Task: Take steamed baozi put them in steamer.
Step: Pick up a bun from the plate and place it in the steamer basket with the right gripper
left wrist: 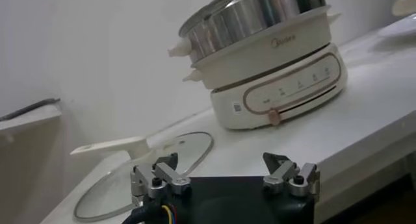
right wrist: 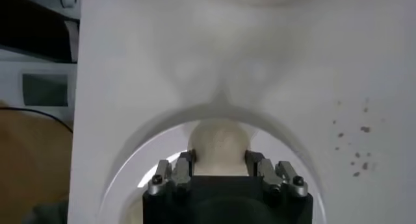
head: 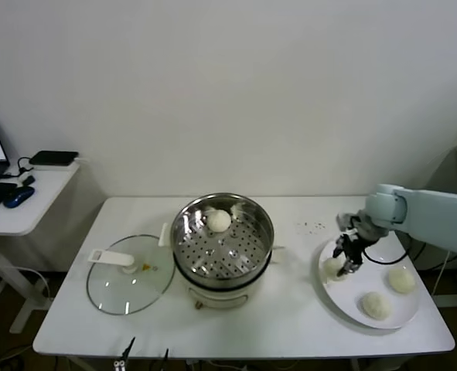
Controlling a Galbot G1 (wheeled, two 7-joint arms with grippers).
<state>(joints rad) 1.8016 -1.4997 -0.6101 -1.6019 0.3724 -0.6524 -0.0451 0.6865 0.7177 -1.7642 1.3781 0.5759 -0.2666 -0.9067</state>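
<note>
Next, my right gripper lets go of the baozi in the steamer (head: 199, 239), between the baozi inside and the steamer's rim nearest the glass lid.
The steamer (head: 183, 218) stands mid-table, a shiny perforated basket on a white cooker base, with one baozi (head: 219, 220) inside at the back. Three more baozi lie on the white plate (head: 367, 280) at the right. My right gripper (head: 346, 261) is down over the plate's left side, shut on the leftmost baozi (head: 333, 268) there. In the right wrist view that baozi (right wrist: 220, 146) sits squeezed between the fingers of the right gripper (right wrist: 220, 159). The other two baozi (head: 402, 280) (head: 376, 305) lie free. My left gripper (left wrist: 224, 161) hangs open and empty off the table's front-left edge.
A round glass lid (head: 127, 274) with a white handle lies left of the steamer (left wrist: 260, 17), and shows in the left wrist view as well (left wrist: 175, 155). A side desk (head: 27, 201) with a laptop and mouse stands far left. Small dark specks (head: 313, 226) mark the table near the plate.
</note>
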